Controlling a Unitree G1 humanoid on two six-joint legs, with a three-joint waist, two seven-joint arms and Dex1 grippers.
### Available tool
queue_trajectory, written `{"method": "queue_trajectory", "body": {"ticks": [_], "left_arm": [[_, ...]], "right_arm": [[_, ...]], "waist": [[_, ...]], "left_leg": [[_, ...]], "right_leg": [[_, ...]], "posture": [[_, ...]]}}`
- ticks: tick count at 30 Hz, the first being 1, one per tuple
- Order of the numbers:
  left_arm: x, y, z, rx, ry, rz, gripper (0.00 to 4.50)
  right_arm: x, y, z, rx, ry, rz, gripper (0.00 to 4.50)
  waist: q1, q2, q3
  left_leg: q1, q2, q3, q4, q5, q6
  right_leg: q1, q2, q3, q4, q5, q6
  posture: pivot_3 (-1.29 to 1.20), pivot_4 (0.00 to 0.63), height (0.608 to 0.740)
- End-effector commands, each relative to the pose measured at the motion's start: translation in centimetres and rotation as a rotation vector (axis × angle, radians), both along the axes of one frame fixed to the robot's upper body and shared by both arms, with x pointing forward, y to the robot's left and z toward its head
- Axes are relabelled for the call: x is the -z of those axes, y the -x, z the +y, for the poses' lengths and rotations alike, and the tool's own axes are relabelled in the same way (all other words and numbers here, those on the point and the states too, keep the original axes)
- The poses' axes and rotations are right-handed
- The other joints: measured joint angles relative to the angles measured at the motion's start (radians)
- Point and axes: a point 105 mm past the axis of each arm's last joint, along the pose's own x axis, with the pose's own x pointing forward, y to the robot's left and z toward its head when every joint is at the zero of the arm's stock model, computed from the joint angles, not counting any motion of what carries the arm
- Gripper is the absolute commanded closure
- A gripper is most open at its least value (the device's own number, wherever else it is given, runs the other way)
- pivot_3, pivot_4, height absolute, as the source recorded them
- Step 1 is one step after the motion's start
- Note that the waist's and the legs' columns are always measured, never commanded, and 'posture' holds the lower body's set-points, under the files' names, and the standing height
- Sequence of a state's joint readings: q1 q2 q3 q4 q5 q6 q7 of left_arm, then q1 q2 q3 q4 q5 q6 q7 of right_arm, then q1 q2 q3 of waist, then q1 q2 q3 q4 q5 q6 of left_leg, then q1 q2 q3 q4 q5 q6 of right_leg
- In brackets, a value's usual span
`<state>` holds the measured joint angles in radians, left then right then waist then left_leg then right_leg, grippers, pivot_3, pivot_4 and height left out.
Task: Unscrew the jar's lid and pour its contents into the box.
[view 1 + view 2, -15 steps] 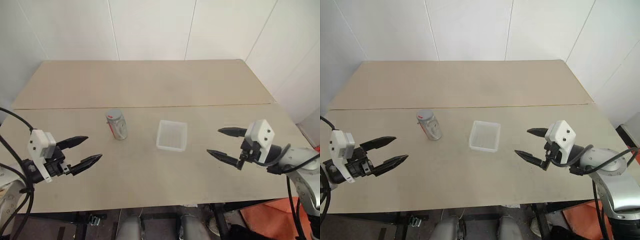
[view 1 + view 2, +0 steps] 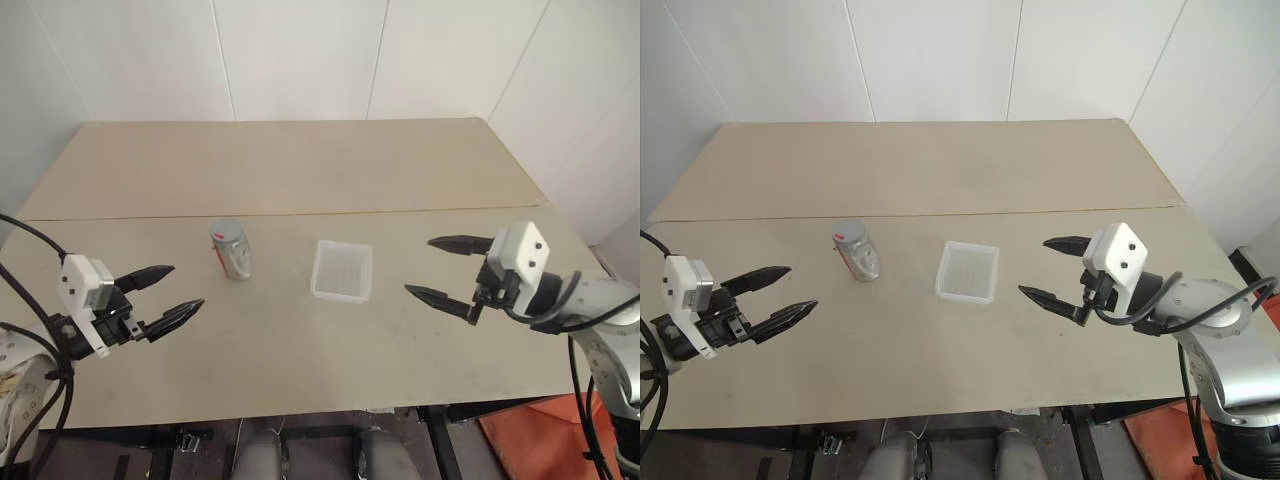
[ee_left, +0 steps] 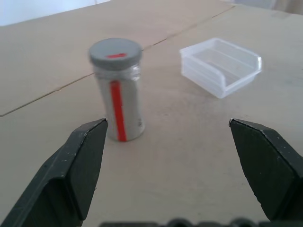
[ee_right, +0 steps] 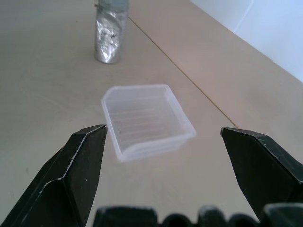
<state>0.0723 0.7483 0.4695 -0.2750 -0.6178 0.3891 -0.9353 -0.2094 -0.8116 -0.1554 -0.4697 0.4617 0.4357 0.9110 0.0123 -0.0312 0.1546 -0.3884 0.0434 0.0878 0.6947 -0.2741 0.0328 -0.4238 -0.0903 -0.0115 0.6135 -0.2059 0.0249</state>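
Observation:
I will close my left gripper on the jar's silvery body (image 2: 234,256) (image 3: 118,97), slightly below the grey lid, because the lid has to stay free for unscrewing.
The jar (image 2: 232,253) stands upright on the table left of centre, silvery with a red stripe down its side (image 3: 118,112). Its grey lid (image 3: 115,51), marked with a red dash, sits on top. The contents are not visible through the jar wall. The box (image 2: 342,270), a shallow translucent white tray, lies to the jar's right and looks empty (image 4: 144,120). My left gripper (image 2: 166,294) hovers open at the near left, pointing toward the jar and apart from it. My right gripper (image 2: 442,268) hovers open at the right, pointing toward the box, with nothing between its fingers.
The beige table (image 2: 300,170) has a seam running across it just behind the jar and box. White walls close in behind and along the right side. Orange material (image 2: 530,430) lies on the floor at the near right corner.
My right gripper has moved a little left toward the box. My left gripper has stayed about where it was. Jar and box have not moved.

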Motion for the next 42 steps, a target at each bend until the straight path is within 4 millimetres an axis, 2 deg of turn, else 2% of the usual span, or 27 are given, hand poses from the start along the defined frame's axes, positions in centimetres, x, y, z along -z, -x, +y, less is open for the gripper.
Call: {"method": "queue_trajectory", "body": {"ticks": [1, 8, 17, 20, 22, 26, 32, 36, 39, 42], "left_arm": [[-0.2, -1.9, -0.8, -0.030, 0.000, -0.059, 0.03], [1.1, -5.9, -2.9, -0.040, 0.026, -0.075, 0.03], [2.2, -10.5, -4.2, -0.155, 0.054, -0.109, 0.03], [1.9, -11.9, -4.6, -0.196, 0.088, -0.142, 0.58], [1.8, -12.2, -5.1, -0.186, 0.103, -0.155, 1.19], [1.5, -12.1, -6.1, -0.115, 0.108, -0.163, 2.48], [-2.2, -10.4, -7.9, 0.116, 0.132, -0.209, 2.51], [-4.6, -7.4, -9.6, 0.448, 0.115, -0.163, 2.51], [-5.7, -6.4, -10.7, 0.595, 0.100, -0.149, 2.51], [-6.0, -6.7, -12.0, 0.652, 0.073, -0.165, 2.51]], "right_arm": [[-1.4, 0.1, 1.0, -0.048, 0.011, -0.035, 0.00], [-2.7, -0.3, 1.6, -0.052, 0.042, -0.082, 0.00], [-3.6, 0.5, 1.8, -0.043, 0.051, -0.136, 0.00], [-3.8, 0.7, 1.9, -0.040, 0.045, -0.143, 0.00], [-3.8, 0.8, 1.9, -0.037, 0.044, -0.146, 0.00], [-4.0, 0.7, 2.2, -0.038, 0.027, -0.155, 0.00], [-4.7, -0.4, 4.9, -0.132, -0.028, -0.183, 0.00], [-6.5, -0.6, 8.3, -0.290, -0.138, -0.166, 0.00], [-7.5, -0.9, 10.5, -0.374, -0.184, -0.132, 0.00], [-8.1, -1.7, 12.3, -0.385, -0.210, -0.103, 0.00]], "waist": [[0.003, 0.000, 0.000], [0.000, 0.000, 0.000], [0.000, 0.000, 0.000], [0.001, -0.001, 0.000], [0.000, -0.001, 0.000], [-0.004, -0.001, 0.000], [-0.010, -0.001, 0.000], [-0.018, -0.001, 0.000], [-0.020, -0.001, 0.000], [-0.013, -0.001, 0.000]], "left_leg": [[0.000, 0.000, 0.000, 0.000, 0.000, 0.000], [-0.001, -0.001, 0.000, 0.000, 0.000, 0.000], [-0.001, -0.002, 0.001, 0.001, 0.000, 0.000], [-0.002, -0.002, 0.000, 0.001, 0.000, 0.000], [-0.002, -0.003, 0.000, 0.001, 0.000, 0.001], [-0.002, -0.003, 0.000, 0.001, 0.000, 0.001], [-0.002, -0.002, -0.001, 0.001, 0.000, 0.000], [-0.003, -0.002, -0.001, 0.001, 0.000, 0.000], [-0.002, -0.002, -0.001, 0.001, 0.000, 0.000], [-0.003, -0.003, 0.000, 0.001, 0.000, 0.000]], "right_leg": [[0.000, 0.000, 0.000, 0.000, 0.000, 0.000], [0.000, 0.000, -0.001, 0.000, 0.000, 0.000], [0.000, 0.000, -0.001, 0.000, 0.001, 0.001], [0.001, -0.001, -0.001, 0.000, 0.001, 0.002], [0.000, -0.001, -0.001, 0.000, 0.002, 0.002], [0.000, -0.001, -0.001, 0.000, 0.002, 0.002], [0.000, 0.000, -0.001, 0.001, 0.002, 0.002], [-0.001, 0.000, -0.001, 0.001, 0.002, 0.002], [-0.001, 0.000, -0.001, 0.001, 0.002, 0.002], [0.000, 0.000, -0.002, 0.002, 0.002, 0.002]], "posture": [[0.00, 0.150, 0.740], [0.00, 0.150, 0.740], [0.00, 0.150, 0.740], [0.00, 0.150, 0.740], [0.00, 0.150, 0.740], [0.00, 0.150, 0.740], [0.00, 0.150, 0.740], [0.00, 0.150, 0.740], [0.00, 0.150, 0.740], [0.00, 0.150, 0.740]]}}
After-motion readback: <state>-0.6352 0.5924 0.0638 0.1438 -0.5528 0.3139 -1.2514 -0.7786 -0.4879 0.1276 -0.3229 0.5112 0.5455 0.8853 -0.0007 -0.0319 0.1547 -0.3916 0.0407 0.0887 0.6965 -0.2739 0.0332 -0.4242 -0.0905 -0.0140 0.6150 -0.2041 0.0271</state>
